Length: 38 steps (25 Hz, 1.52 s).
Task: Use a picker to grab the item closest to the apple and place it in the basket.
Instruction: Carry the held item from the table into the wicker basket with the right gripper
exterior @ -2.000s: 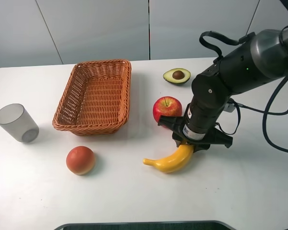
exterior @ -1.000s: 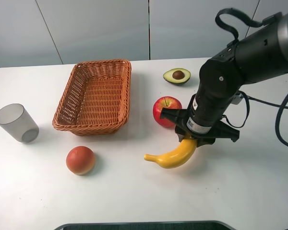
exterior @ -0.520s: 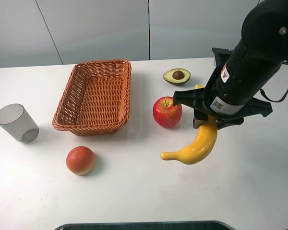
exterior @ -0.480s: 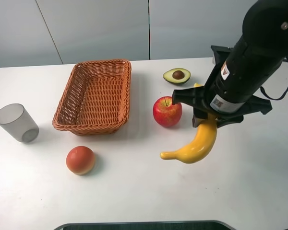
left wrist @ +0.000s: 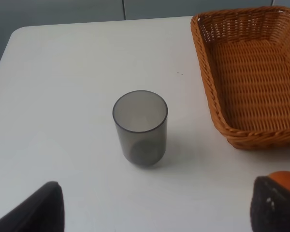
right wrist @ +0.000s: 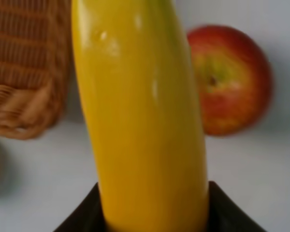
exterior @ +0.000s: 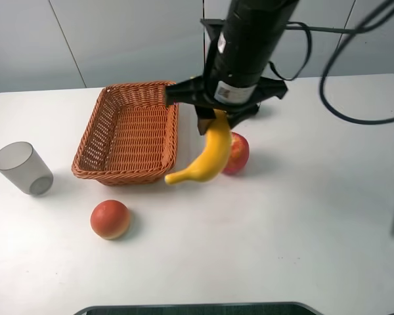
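Observation:
My right gripper is going to put the yellow banana down on the middle of the orange wicker basket's bottom [exterior: 141, 128] and leave it there.
My right gripper [exterior: 214, 122] is shut on the middle of a yellow banana [exterior: 207, 155], which hangs in the air tilted down to the left. Its tip is just off the right rim of the orange wicker basket [exterior: 128, 131]. The red apple [exterior: 239, 153] rests on the table, half covered by the banana. In the right wrist view the banana [right wrist: 140, 111] fills the middle, held by the gripper [right wrist: 152, 215], with the apple [right wrist: 229, 79] and the basket's corner [right wrist: 24, 72] beneath. My left gripper [left wrist: 157, 212] is open and holds nothing.
A grey translucent cup [exterior: 23, 168] stands at the table's left, also in the left wrist view as the cup [left wrist: 140, 126]. An orange-red round fruit [exterior: 110, 219] lies in front of the basket. The right arm hides the avocado.
The right arm has lifted the banana off the table and carried it left and back, from in front of the apple to beside the basket's right rim. The avocado is now hidden.

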Available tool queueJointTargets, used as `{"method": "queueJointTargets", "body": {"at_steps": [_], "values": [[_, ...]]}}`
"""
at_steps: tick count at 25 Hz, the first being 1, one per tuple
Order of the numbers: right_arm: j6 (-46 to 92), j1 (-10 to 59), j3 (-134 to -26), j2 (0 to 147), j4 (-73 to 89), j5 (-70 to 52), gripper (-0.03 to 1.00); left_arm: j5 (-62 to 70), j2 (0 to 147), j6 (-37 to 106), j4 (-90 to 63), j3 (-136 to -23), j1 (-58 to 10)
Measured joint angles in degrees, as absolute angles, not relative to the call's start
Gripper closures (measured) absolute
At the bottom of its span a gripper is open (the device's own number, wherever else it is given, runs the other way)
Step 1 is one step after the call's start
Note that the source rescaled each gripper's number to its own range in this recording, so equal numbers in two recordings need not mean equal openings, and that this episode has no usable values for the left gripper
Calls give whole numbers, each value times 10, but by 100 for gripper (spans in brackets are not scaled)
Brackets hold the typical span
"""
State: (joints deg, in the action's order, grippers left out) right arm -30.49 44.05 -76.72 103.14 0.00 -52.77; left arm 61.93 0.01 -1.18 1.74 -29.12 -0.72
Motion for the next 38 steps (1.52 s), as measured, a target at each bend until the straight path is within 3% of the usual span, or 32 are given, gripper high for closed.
{"method": "queueJointTargets", "body": {"at_steps": [7,12,25,38], "values": [[-279,455,-961,1158,4,-549,97,619,0,-12,17,-291,-7],[-277,455,-1039,1208,-21,-536,97,619,0,-12,17,-291,-7],[-282,456,-1054,1261,-64,-367,97,619,0,-12,17,-291,-7],[-290,456,-1054,1319,-70,-325,97,619,0,-12,17,-291,-7]]}}
